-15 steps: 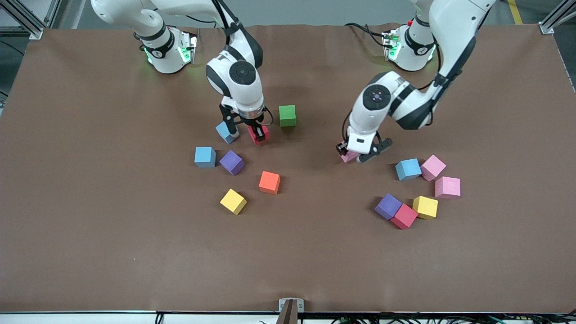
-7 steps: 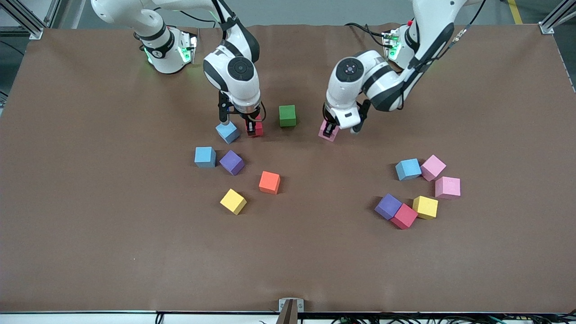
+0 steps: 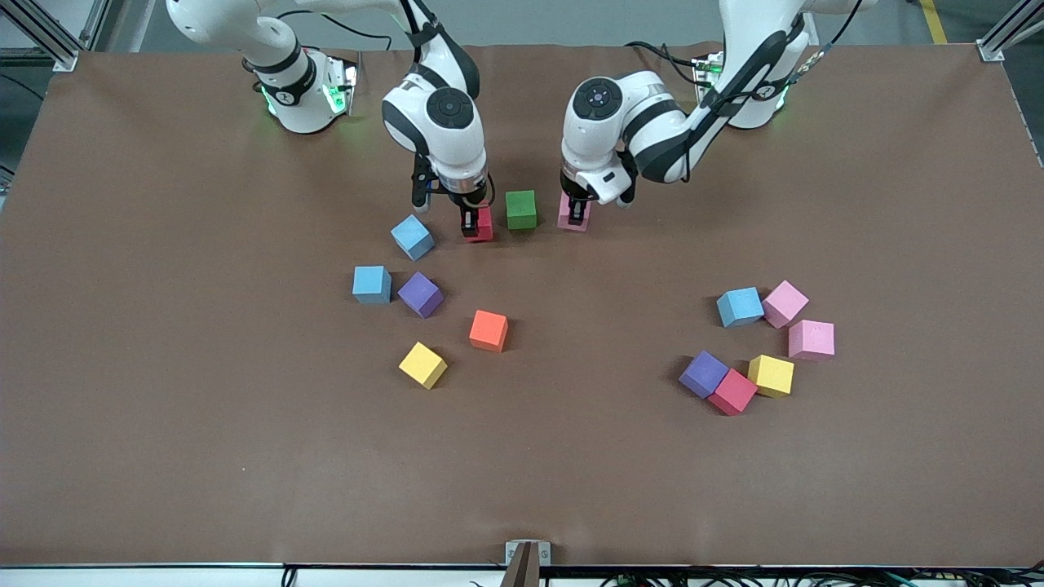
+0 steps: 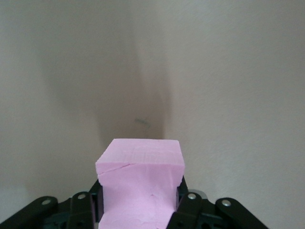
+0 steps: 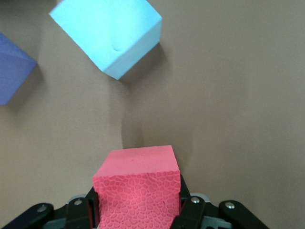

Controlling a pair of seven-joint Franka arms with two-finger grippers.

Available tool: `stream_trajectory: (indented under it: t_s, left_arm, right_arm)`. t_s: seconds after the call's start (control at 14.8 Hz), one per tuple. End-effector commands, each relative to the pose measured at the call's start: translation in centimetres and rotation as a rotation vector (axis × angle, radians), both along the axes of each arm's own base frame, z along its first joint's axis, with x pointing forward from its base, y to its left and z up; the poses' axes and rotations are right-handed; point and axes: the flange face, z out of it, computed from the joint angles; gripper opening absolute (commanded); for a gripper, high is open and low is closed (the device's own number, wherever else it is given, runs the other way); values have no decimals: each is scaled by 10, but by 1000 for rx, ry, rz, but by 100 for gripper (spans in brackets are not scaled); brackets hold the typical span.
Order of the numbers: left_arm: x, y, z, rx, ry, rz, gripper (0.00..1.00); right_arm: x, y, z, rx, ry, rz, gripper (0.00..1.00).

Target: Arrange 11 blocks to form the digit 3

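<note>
I will let go of the pink block with my left gripper flush [image 3: 548, 216] against the green block, opposite the red block.
A green block [image 3: 520, 209] sits on the brown table. My right gripper [image 3: 471, 224] is shut on a red block [image 3: 483, 226], low beside the green block toward the right arm's end. The red block fills the jaws in the right wrist view [image 5: 137, 186]. My left gripper [image 3: 577, 214] is shut on a pink block [image 3: 568, 217], low beside the green block toward the left arm's end. The pink block also shows in the left wrist view [image 4: 140, 179]. No digit 3 figure shows, only these three blocks roughly in a row.
Loose near the right gripper: two blue blocks [image 3: 412, 237] [image 3: 371, 284], purple [image 3: 421, 294], orange [image 3: 488, 330], yellow [image 3: 422, 364]. Toward the left arm's end is a cluster: blue [image 3: 740, 306], two pink [image 3: 785, 303] [image 3: 811, 339], yellow [image 3: 771, 375], purple [image 3: 704, 373], red [image 3: 732, 391].
The left gripper carried the pink block from near the loose cluster to beside the green block. The right gripper carried the red block away from the blue block toward the green one.
</note>
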Motion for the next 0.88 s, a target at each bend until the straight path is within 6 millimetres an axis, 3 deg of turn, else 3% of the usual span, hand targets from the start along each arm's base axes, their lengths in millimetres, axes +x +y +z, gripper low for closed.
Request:
stream_trajectory:
  t_s: [0.0, 0.27, 0.81]
  left_arm:
    - [8, -11, -6, -6, 1, 52, 49]
    - [11, -19, -22, 3, -7, 119, 49]
    - [-11, -38, -35, 19, 2, 131, 49]
  right_arm:
    - [-11, 0, -6, -1, -3, -13, 0]
    - [-22, 7, -17, -15, 6, 1, 0]
    - [-27, 15, -21, -14, 5, 15, 0]
